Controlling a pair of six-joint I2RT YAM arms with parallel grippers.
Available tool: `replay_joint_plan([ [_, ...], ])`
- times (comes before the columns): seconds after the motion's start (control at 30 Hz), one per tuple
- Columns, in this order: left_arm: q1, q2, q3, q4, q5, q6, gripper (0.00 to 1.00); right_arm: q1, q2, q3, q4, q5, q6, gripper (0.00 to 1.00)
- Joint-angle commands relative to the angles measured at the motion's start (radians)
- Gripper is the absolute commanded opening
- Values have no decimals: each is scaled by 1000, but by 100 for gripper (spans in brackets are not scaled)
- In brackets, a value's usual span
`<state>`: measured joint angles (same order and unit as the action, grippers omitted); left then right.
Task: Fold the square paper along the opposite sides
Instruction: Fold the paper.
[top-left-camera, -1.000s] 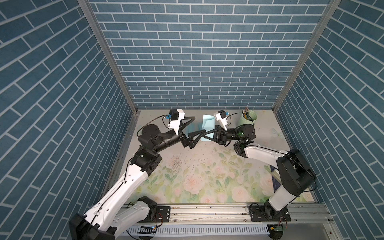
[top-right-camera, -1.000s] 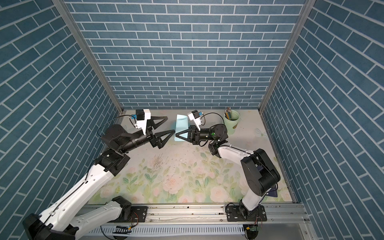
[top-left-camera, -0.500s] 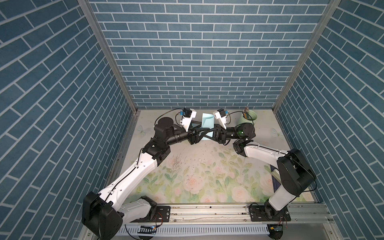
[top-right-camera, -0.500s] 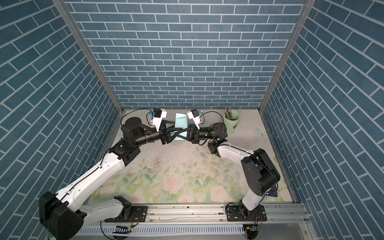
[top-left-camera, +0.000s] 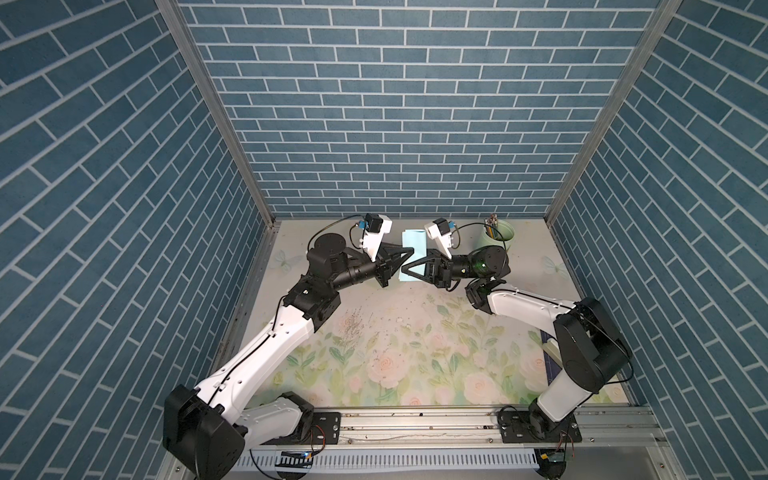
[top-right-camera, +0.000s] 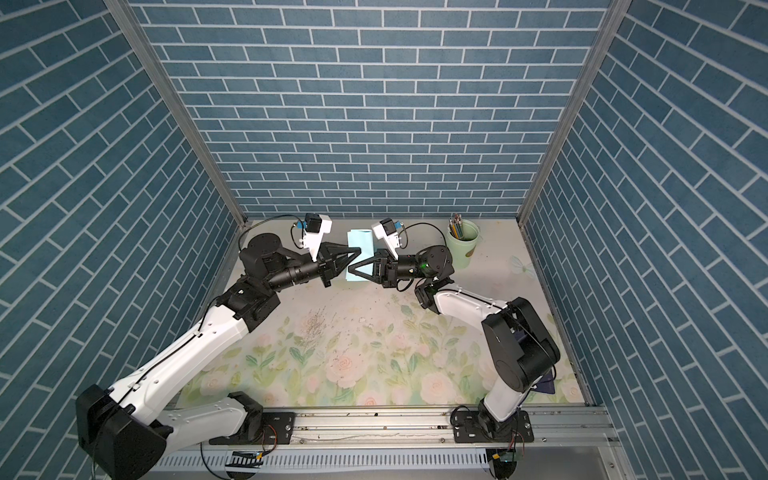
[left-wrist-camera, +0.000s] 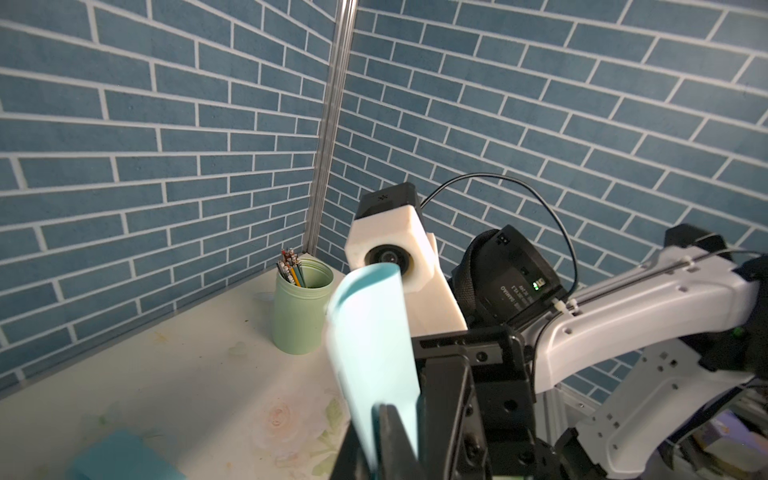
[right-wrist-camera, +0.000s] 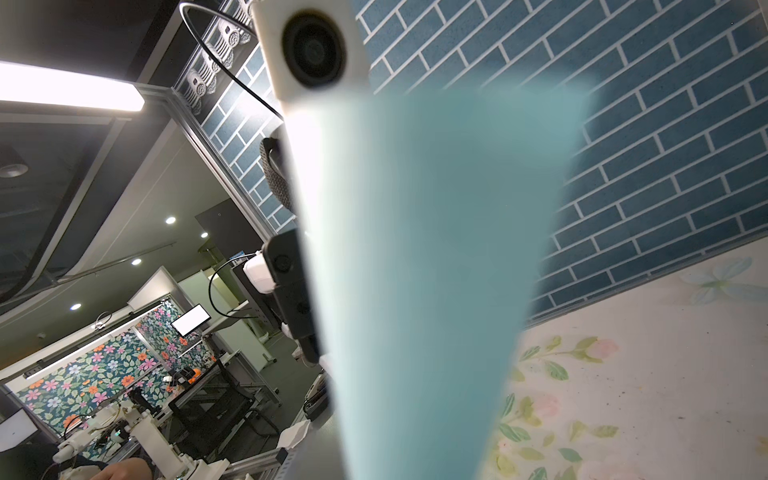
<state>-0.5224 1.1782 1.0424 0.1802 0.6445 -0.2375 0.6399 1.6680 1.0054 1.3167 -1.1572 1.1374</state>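
The bowed square paper has my right gripper reaching deep across, past my left gripper's fingers, so it should open, pull back and pinch the edge (top-left-camera: 425, 240) nearest it.
The square paper (top-left-camera: 414, 243) is light blue and stands upright above the far middle of the table, curled over at its top edge (left-wrist-camera: 370, 278). My left gripper (top-left-camera: 409, 252) reaches in from the left and is shut on the paper's left edge, about halfway up. My right gripper (top-left-camera: 403, 270) comes from the right, tip to tip with the left, and is shut on the same sheet. In the right wrist view the blurred paper (right-wrist-camera: 428, 270) fills the middle and hides that gripper's fingers. Both top views show the paper (top-right-camera: 360, 241) between the two grippers (top-right-camera: 358, 250) (top-right-camera: 349, 270).
A green cup of pencils (top-left-camera: 497, 237) (left-wrist-camera: 301, 307) stands at the back right. A blue pad (left-wrist-camera: 124, 457) lies on the floral table cover (top-left-camera: 415, 353) near the held sheet. Brick walls close in three sides. A dark blue object (top-right-camera: 544, 384) sits by the right arm's base.
My left arm swung in toward the paper from the left and its jaws went from wide open to shut on the sheet. The right arm held the paper still.
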Motion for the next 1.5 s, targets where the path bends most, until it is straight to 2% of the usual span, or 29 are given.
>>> replay_joint_plan([
  [0.0,0,-10,25,12,-27,-12,0,9,-12,16,32,-24,7,0],
  [0.13,0,-30,8,25,-29,-17,0,6,-21,16,31,-36,7,1],
  [0.27,0,-56,-22,37,-15,-16,0,-20,-44,11,28,-35,3,34],
  [0.33,-1,-62,-34,41,7,-18,0,-37,-56,9,27,-22,-2,42],
  [0.4,0,-65,-50,59,35,-28,0,-50,-62,11,29,-6,-5,45],
  [0.5,0,-75,-84,102,62,-51,0,-58,-59,27,36,18,-5,44],
  [0.6,0,-80,-105,122,70,-63,0,-61,-56,44,48,27,2,39],
  [0.97,-1,-88,-124,113,60,-43,0,-72,-69,64,43,28,6,9],
  [1.2,0,-95,-128,100,44,-29,0,-78,-79,62,44,34,9,0],
  [1.33,1,-97,-131,103,45,-31,0,-79,-79,67,40,33,10,3],
  [1.37,0,-98,-131,106,48,-33,0,-79,-77,70,37,33,10,9],
  [1.43,0,-99,-134,111,51,-36,0,-80,-74,78,32,33,10,30],
  [1.47,0,-100,-134,113,51,-37,0,-80,-73,84,29,33,11,37],
])
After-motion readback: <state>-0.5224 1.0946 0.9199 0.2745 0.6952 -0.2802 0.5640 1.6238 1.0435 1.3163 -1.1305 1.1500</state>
